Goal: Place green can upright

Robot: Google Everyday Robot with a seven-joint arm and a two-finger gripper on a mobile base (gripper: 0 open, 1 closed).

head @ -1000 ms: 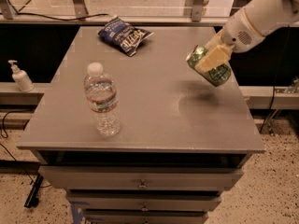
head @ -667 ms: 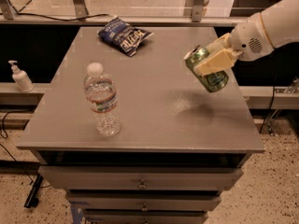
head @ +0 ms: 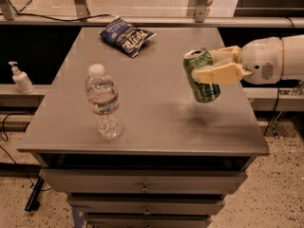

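Next, I set the green can on the grey tabletop [head: 208, 120] across from the water bottle, near the front edge.
The green can [head: 202, 75] is shiny green with pale markings and a silver top with a pull tab. It hangs nearly upright, tilted slightly left at the top, above the right part of the grey table [head: 152, 127]. My gripper [head: 212, 65] reaches in from the right on a white arm. Its pale yellow fingers [head: 218, 74] are shut around the can's upper half. The can casts a shadow on the tabletop below and does not touch it.
A clear water bottle [head: 103, 101] with a white cap stands upright at the table's left front. A blue chip bag [head: 125, 34] lies at the back. A soap dispenser [head: 20, 78] stands on a ledge left of the table. Drawers sit under the tabletop.
The can has turned from strongly tilted to nearly upright in my grip. My arm has swung lower and now reaches in more horizontally from the right.
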